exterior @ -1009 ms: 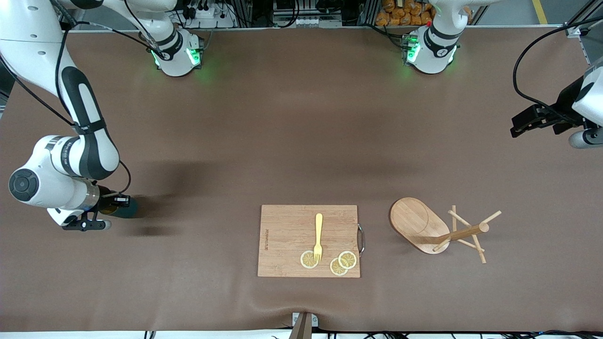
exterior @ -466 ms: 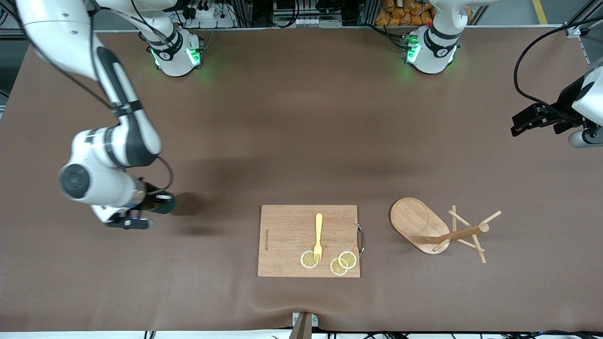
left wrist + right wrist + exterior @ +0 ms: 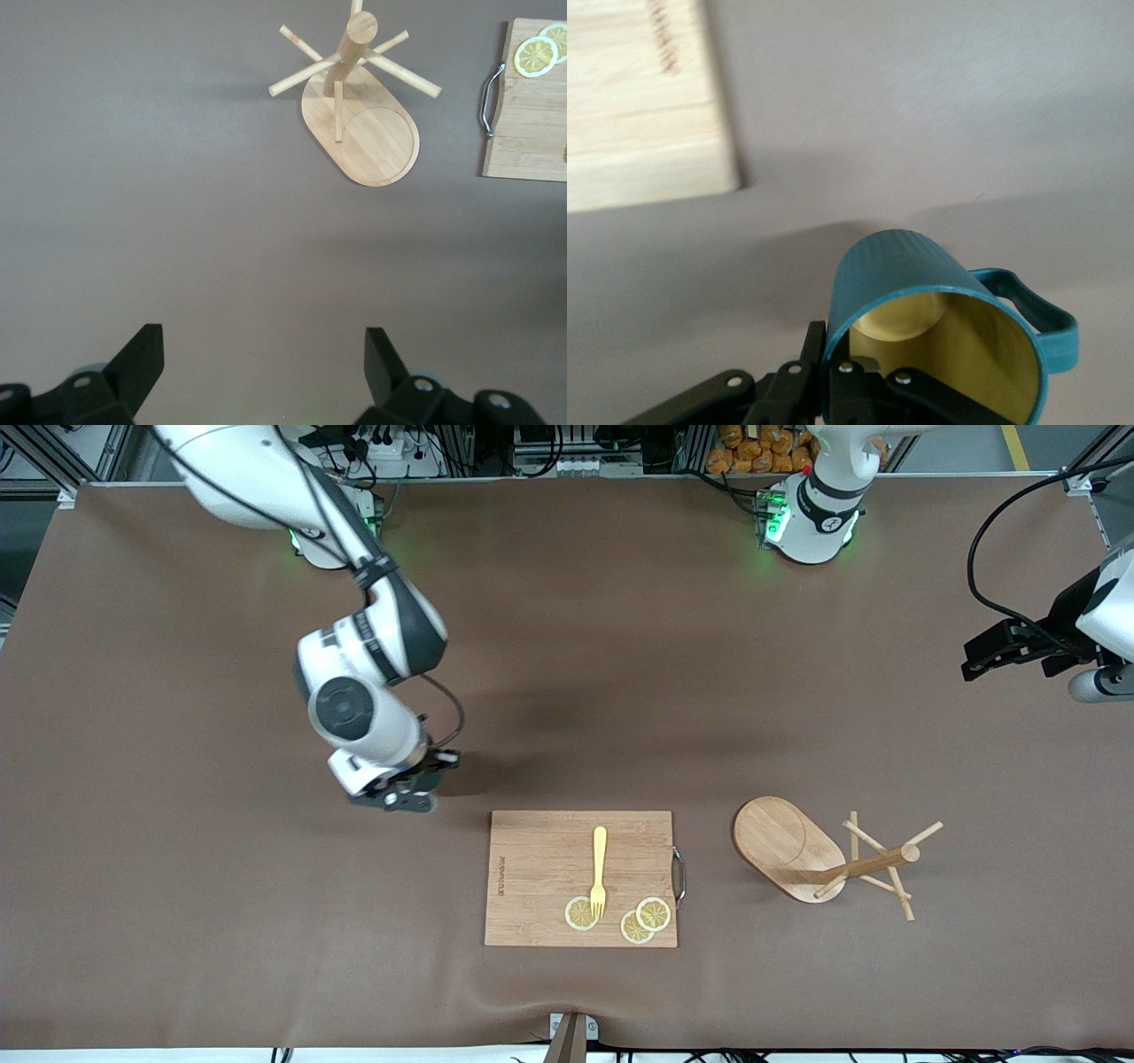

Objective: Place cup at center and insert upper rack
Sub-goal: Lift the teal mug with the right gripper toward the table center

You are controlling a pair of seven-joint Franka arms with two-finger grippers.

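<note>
The dark teal cup, now hanging over the brown table, will go down from my right gripper onto the bare table [image 3: 571, 695] beyond the handle of the yellow fork.
The dark teal cup [image 3: 921, 292], yellowish inside, hangs from my right gripper [image 3: 833, 376], which is shut on its rim with one finger inside the wall and one outside. In the front view my right gripper [image 3: 403, 788] is over the brown table beside the cutting board's corner toward the right arm's end, and the wrist hides the cup. The upper rack [image 3: 797, 850], a bamboo mug tree [image 3: 359, 133], stands on its oval base toward the left arm's end. My left gripper [image 3: 1001, 651] waits open over that end, its fingers [image 3: 142, 363] wide apart and empty.
A rectangular bamboo cutting board [image 3: 532, 859] lies between the cup and the mug tree, with a yellow fork [image 3: 599, 868] and lemon slices [image 3: 642, 921] on it. Its metal handle [image 3: 680, 875] faces the rack. A corner of the board [image 3: 647, 97] shows in the right wrist view.
My right arm has carried the cup from the right arm's end of the table toward the middle, up to the board's corner. The left arm and the rack have not moved.
</note>
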